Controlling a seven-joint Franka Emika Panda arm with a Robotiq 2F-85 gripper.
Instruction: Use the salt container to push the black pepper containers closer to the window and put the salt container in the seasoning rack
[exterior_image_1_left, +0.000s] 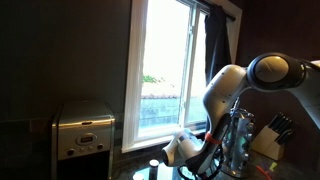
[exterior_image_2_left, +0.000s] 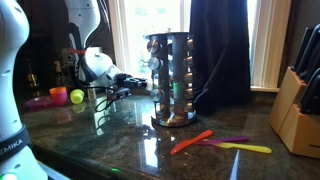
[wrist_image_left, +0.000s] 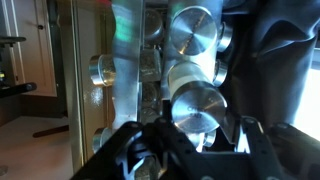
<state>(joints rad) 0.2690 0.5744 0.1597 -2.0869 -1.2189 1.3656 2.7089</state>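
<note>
I will let go of the salt container in the seasoning rack slot (exterior_image_1_left: 229, 150) (wrist_image_left: 192, 90) above the lowest jar with the silver lid.
The seasoning rack (exterior_image_2_left: 172, 60) is a tall wire stand of small jars with silver lids on the dark counter, also seen in an exterior view (exterior_image_1_left: 240, 130) and filling the wrist view (wrist_image_left: 185, 40). My gripper (wrist_image_left: 200, 122) reaches level against its side, shut on the salt container (wrist_image_left: 198, 104), a jar whose round silver lid faces the camera between the dark fingers (wrist_image_left: 150, 140). In both exterior views the gripper (exterior_image_2_left: 146, 86) (exterior_image_1_left: 214, 155) touches the rack's side. The window (exterior_image_1_left: 165, 70) glows behind. The black pepper containers cannot be made out.
A silver coffee maker (exterior_image_1_left: 83, 130) stands by the window. A knife block (exterior_image_2_left: 298, 105) sits at the counter's end. Orange (exterior_image_2_left: 190, 142) and yellow-purple (exterior_image_2_left: 240, 146) spatulas lie before the rack. A green cup (exterior_image_2_left: 77, 97) and pink bowl (exterior_image_2_left: 58, 94) sit near the arm.
</note>
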